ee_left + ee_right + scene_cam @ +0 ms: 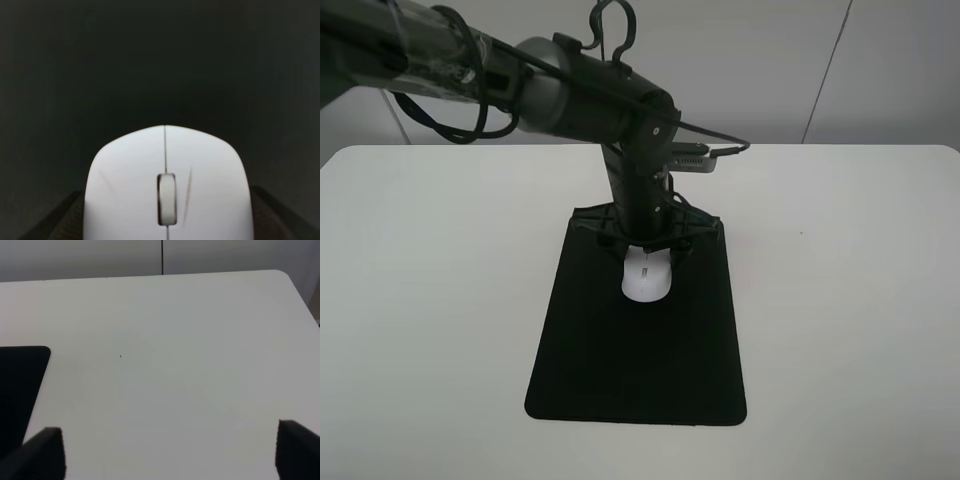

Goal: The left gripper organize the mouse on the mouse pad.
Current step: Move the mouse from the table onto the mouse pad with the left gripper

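Note:
The robot's left gripper needs to release the white mouse midway across the black mouse pad (642, 287), just past the mouse pad's centre.
The white mouse (646, 276) lies on the far half of the black mouse pad (635, 360), near its far edge, scroll wheel pointing toward the front. My left gripper (646, 255) comes down over the mouse's far end. In the left wrist view the mouse (167, 185) fills the space between the black fingers (60, 222), which press against both its sides, with the pad (160, 60) beyond. My right gripper (170, 455) is open over bare table, its fingertips (42, 452) wide apart, and it is out of the exterior high view.
The pad lies in the middle of a white table (440, 300). The left arm's grey and black links (560, 85) with cables stretch in from the upper left above the table's far side. A corner of the pad (20, 385) shows in the right wrist view.

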